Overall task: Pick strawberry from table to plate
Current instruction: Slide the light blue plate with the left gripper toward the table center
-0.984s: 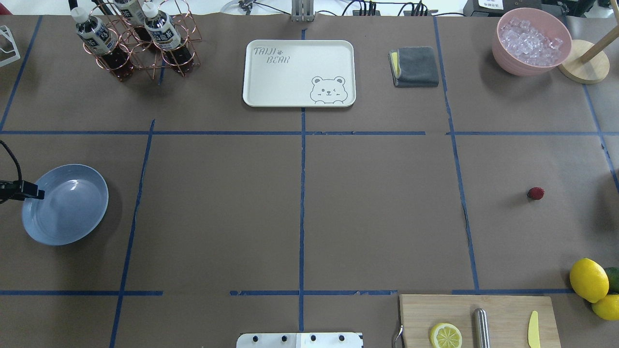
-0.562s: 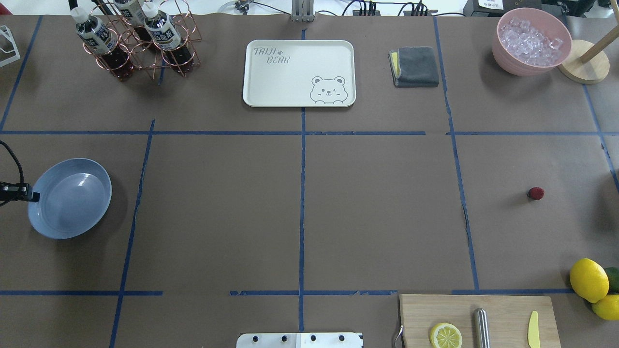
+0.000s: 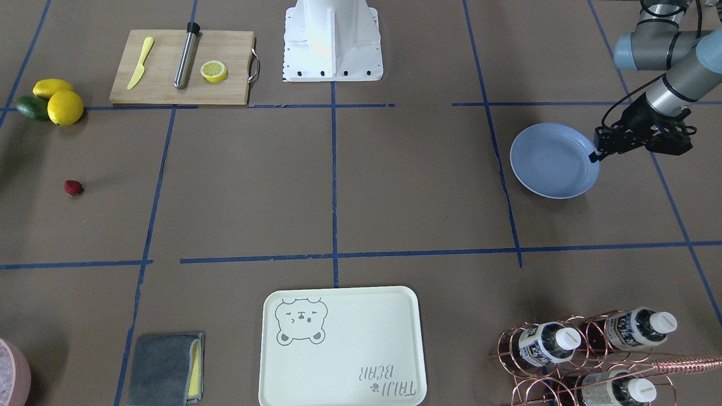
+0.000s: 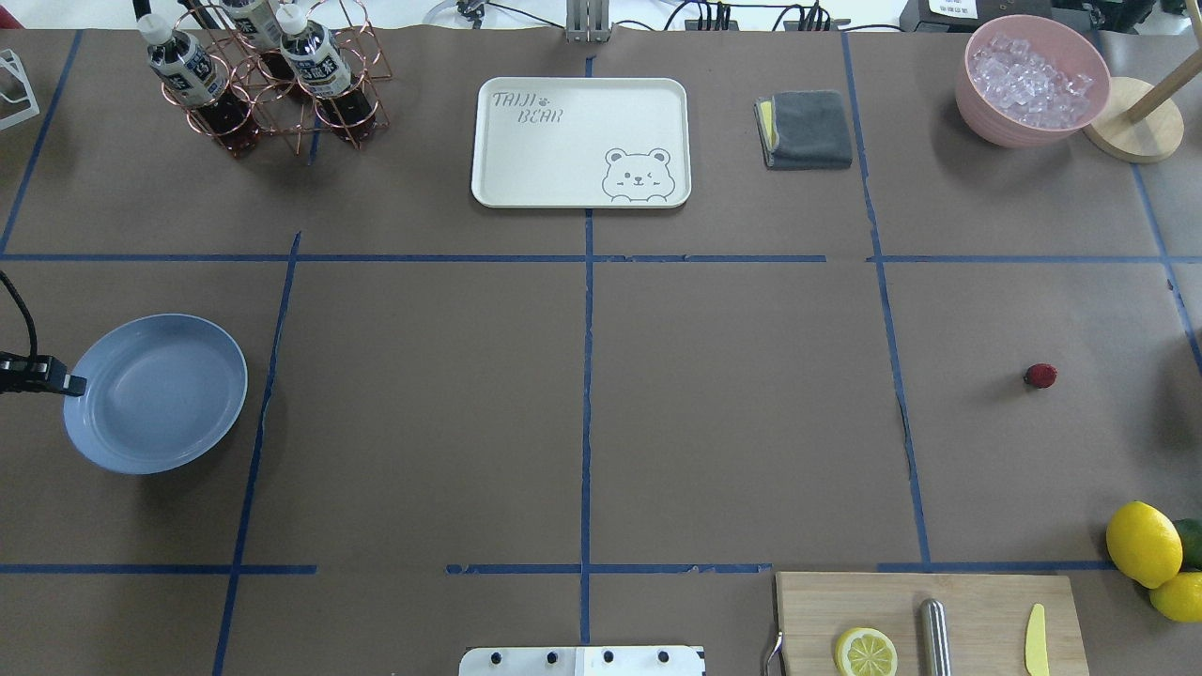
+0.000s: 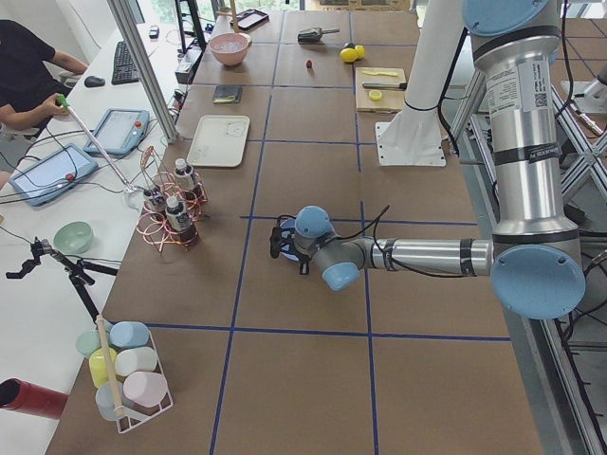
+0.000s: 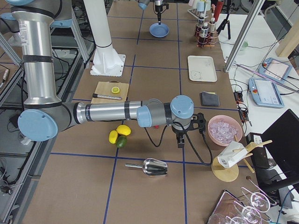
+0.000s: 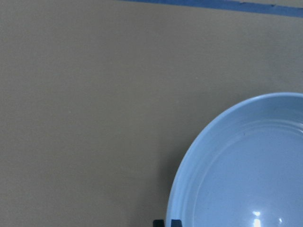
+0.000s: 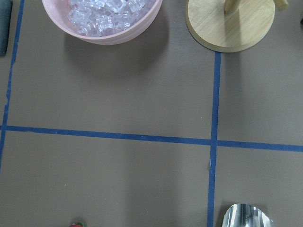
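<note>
Next, my left gripper lets go of the light blue plate on the blue line (image 3: pixel 330 165) between the white base and bear tray.
The strawberry (image 4: pixel 1040 376) is a tiny dark red berry lying on the brown table (image 4: pixel 732 413) at the right; it also shows in the front view (image 3: pixel 73 187) and at the bottom edge of the right wrist view (image 8: pixel 75 224). The light blue plate (image 4: pixel 155 394) is at the far left. My left gripper (image 4: pixel 66 383) is shut on the plate's left rim (image 3: pixel 553 160); its fingertips (image 7: pixel 166 222) pinch the rim. My right gripper (image 6: pixel 181 140) shows only in the right side view, pointing down near the pink bowl, wide open and empty.
A cutting board (image 4: pixel 930 620) with a lemon half, a metal rod and a yellow knife is at the front right. Lemons (image 4: pixel 1143 543) lie beside it. Bear tray (image 4: pixel 580 141), grey cloth (image 4: pixel 806 129), ice bowl (image 4: pixel 1031 80) and bottle rack (image 4: pixel 272 75) line the far edge.
The plate has shifted a little to the right, with my left gripper still on its rim. The strawberry has not moved.
</note>
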Available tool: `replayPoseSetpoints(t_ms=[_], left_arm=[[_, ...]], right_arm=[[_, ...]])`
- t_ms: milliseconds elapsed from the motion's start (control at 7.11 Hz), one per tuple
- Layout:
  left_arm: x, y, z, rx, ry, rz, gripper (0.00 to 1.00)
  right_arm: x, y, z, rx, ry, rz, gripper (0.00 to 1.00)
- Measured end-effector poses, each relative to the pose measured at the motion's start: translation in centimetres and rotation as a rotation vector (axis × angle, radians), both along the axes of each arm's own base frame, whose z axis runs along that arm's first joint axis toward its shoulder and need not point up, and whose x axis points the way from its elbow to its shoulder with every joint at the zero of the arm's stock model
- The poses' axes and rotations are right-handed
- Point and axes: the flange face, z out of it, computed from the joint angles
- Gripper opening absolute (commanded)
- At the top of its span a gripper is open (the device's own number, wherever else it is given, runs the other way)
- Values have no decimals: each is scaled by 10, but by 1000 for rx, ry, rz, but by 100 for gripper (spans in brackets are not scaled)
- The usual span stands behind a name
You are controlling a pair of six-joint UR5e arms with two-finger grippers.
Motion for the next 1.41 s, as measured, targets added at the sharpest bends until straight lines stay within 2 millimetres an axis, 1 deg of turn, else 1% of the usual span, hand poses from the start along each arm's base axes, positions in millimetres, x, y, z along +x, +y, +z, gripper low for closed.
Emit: replayPoseSetpoints(t_ms=[141, 281, 422, 562, 703, 844, 984, 1125, 1266, 1406], left_arm=[[-11, -9, -20, -10, 28, -11, 0], [-10, -27, -54, -4, 43, -24, 0], [2, -56, -99, 4, 55, -45, 0], [22, -85, -145, -15, 60, -84, 0], [53, -104, -195, -53, 74, -120, 0], [96, -106, -241, -97, 100, -139, 0], [149, -96, -279, -146, 122, -156, 0], [209, -73, -311, -193, 131, -178, 0], [263, -43, -332, -224, 128, -199, 0], [306, -16, -340, -242, 118, -214, 0]], right_arm=[[0, 0, 1, -1, 0, 0, 100], [0, 0, 1, 0, 0, 0, 100], [0, 0, 0, 2, 1, 0, 100], [0, 0, 0, 2, 1, 0, 100], [-1, 0, 0, 0, 1, -2, 100], [-2, 0, 0, -1, 0, -5, 100], [-3, 0, 0, -2, 0, -6, 100], [-4, 0, 0, -1, -1, -6, 100], [-4, 0, 0, -1, -1, -7, 100], [-4, 0, 0, -1, -2, -7, 100]])
